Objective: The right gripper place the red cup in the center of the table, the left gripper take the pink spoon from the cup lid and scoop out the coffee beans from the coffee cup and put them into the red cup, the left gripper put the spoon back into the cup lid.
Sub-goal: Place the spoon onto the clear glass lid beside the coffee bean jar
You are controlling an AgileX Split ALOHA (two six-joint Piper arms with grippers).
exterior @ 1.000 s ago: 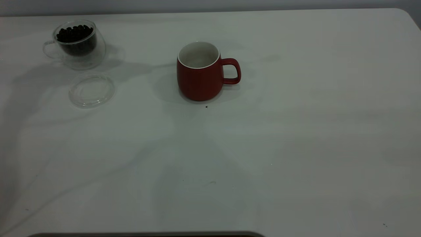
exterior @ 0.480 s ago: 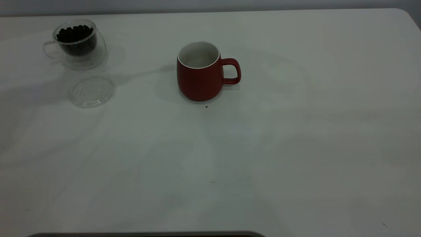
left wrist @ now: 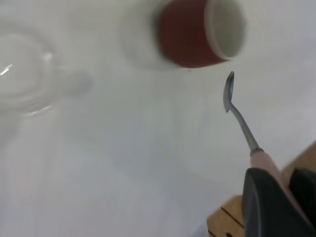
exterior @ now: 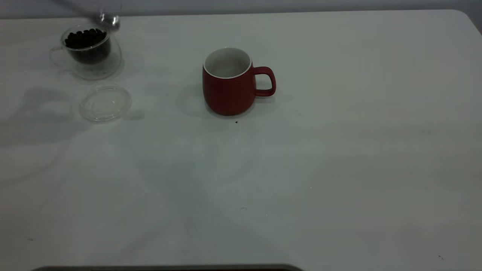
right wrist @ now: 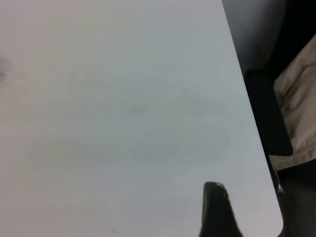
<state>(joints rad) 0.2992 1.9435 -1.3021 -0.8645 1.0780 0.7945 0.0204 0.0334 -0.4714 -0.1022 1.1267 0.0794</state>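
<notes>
My left gripper will let go of the pink spoon across the clear cup lid's rim (exterior: 86, 101) farthest from the red cup.
The red cup (exterior: 228, 84) stands upright mid-table with its handle to the right, and its white inside looks empty; it also shows in the left wrist view (left wrist: 190, 34). A clear glass coffee cup (exterior: 89, 49) full of dark beans sits at the far left. The clear cup lid (exterior: 105, 103) lies flat in front of it with nothing on it. My left gripper (left wrist: 280, 186) is shut on the pink handle of the spoon (left wrist: 236, 111). The spoon's metal bowl (exterior: 108, 19) hovers, blurred, just behind the coffee cup's rim. Only one finger of the right gripper (right wrist: 216, 210) shows, over a table corner.
A dark speck (exterior: 236, 121) lies on the white table (exterior: 339, 150) just in front of the red cup. A blurred clear glass shape (left wrist: 22, 74) shows in the left wrist view. The table's rounded corner (right wrist: 276, 224) is close to the right gripper.
The spoon's bowl has come into the exterior view at the top left, above the coffee cup. Arm shadows on the table have shifted. The cups and the lid have not moved.
</notes>
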